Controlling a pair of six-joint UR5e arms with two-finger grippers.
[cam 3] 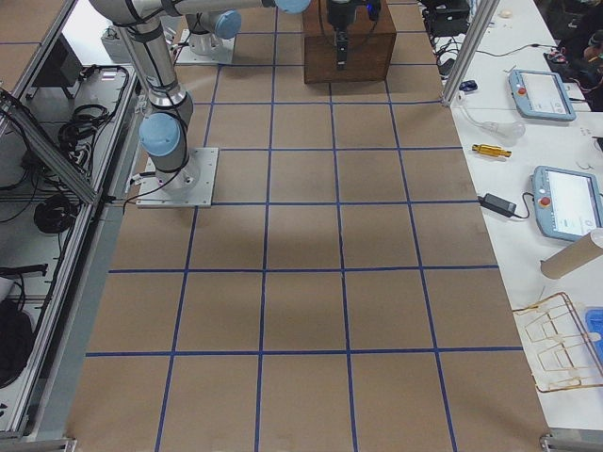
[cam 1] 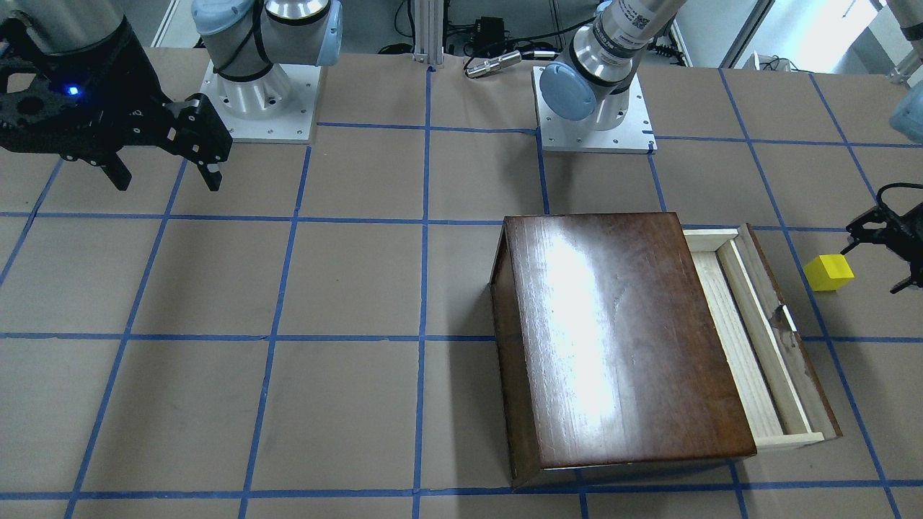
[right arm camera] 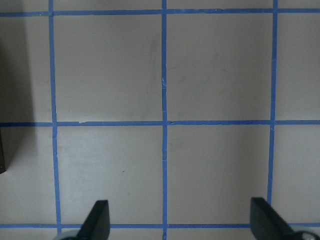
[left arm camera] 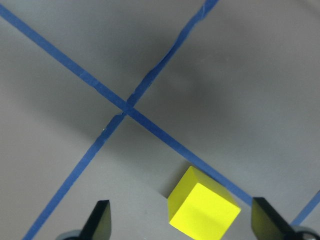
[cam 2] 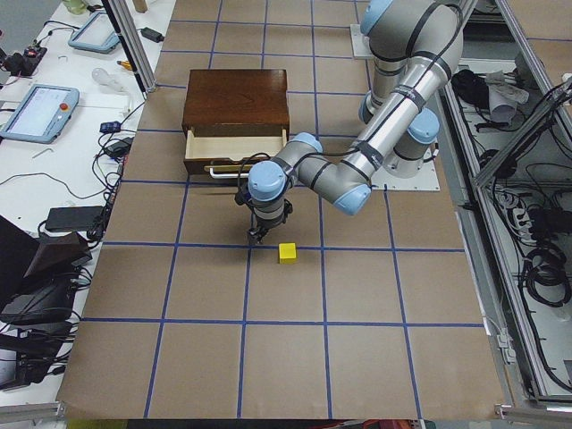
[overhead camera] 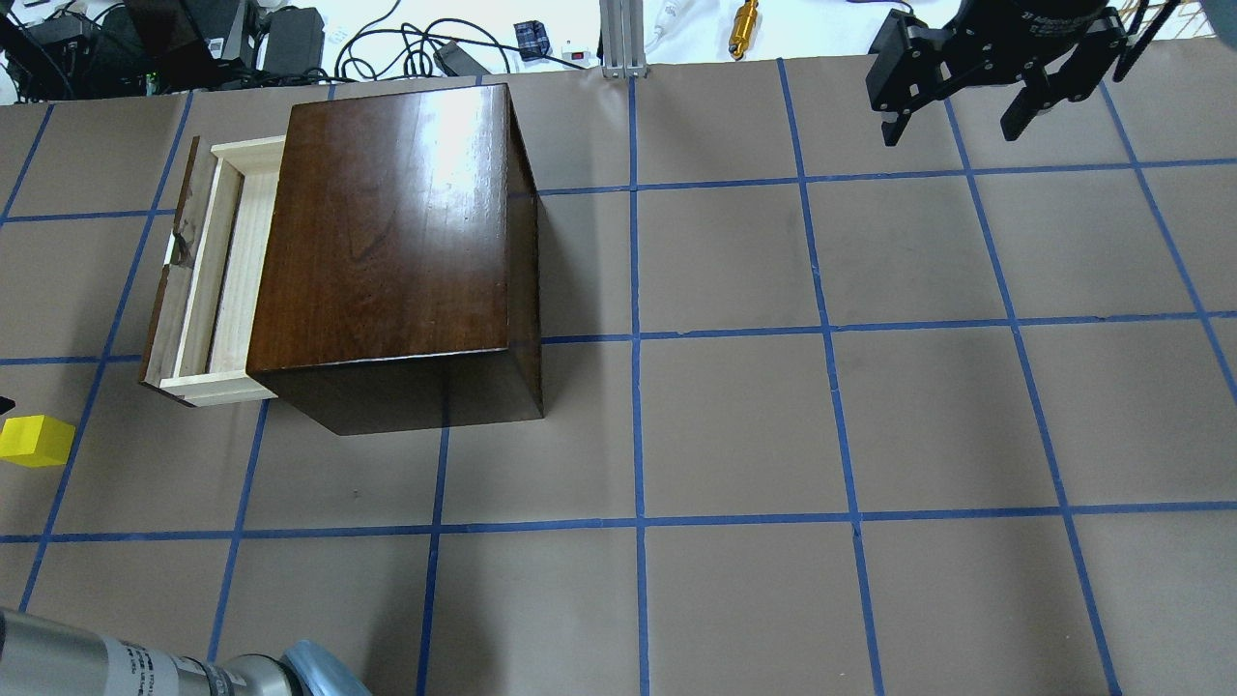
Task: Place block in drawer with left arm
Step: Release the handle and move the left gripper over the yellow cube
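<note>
I need to close my left gripper on the yellow block's two opposite sides point(cam 1: 828, 277) point(left arm camera: 204, 209), so the side that faces the open drawer stays free.
The block point(cam 1: 829, 273) is a small yellow cube lying on the table beside the open drawer point(cam 1: 750, 339) of the dark brown box point(cam 1: 620, 339). The block also shows in the overhead view point(overhead camera: 37, 441) and the exterior left view point(cam 2: 287, 253). My left gripper point(cam 1: 876, 264) is open and hovers just over the block. In the left wrist view the block point(left arm camera: 202, 207) lies between the fingers, nearer the right one, and nothing is held. The drawer point(overhead camera: 208, 271) is pulled out and empty. My right gripper point(overhead camera: 950, 133) is open and empty, far off at the other side.
The two arm bases point(cam 1: 259, 101) point(cam 1: 591, 108) stand at the robot's edge of the table. A metal post point(overhead camera: 618, 39), a gold cylinder point(overhead camera: 744, 14) and cables lie beyond the far edge. Blue tape lines grid the brown table point(overhead camera: 734, 425).
</note>
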